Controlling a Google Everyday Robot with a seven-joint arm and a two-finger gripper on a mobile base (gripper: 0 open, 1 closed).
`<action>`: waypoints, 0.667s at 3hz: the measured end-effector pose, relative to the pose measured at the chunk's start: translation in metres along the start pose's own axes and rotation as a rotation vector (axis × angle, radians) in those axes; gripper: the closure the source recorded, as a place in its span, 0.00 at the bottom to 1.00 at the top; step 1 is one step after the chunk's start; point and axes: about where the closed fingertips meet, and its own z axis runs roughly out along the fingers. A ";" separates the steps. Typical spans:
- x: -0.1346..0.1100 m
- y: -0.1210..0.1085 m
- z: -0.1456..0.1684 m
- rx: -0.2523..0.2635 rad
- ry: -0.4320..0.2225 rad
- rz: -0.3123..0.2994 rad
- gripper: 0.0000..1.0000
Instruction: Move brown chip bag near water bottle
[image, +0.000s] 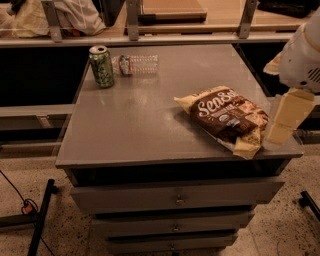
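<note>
My gripper is going to close on the near end (253, 133) of the brown chip bag, which is the end that lies farthest from the water bottle.
The brown chip bag (227, 116), dark brown and cream with white script lettering, lies flat at the right front of the grey cabinet top (140, 125). The water bottle (136, 64), clear with a red-and-white label band, lies on its side at the back left of the top. My gripper (283, 118) is at the right edge of the view, just right of the bag's front end, over the table's right front corner. The white arm housing (302, 55) rises above it. The bag and the bottle are far apart.
A green soda can (102, 66) stands upright just left of the bottle. The cabinet has several drawers (175, 197) below the top. A shelf rail with metal posts (150, 37) runs behind it. A black stand leg and cable (37, 220) lie on the floor at left.
</note>
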 end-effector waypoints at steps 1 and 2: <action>0.003 -0.017 0.044 -0.037 0.016 0.036 0.00; 0.015 -0.025 0.083 -0.067 0.012 0.105 0.00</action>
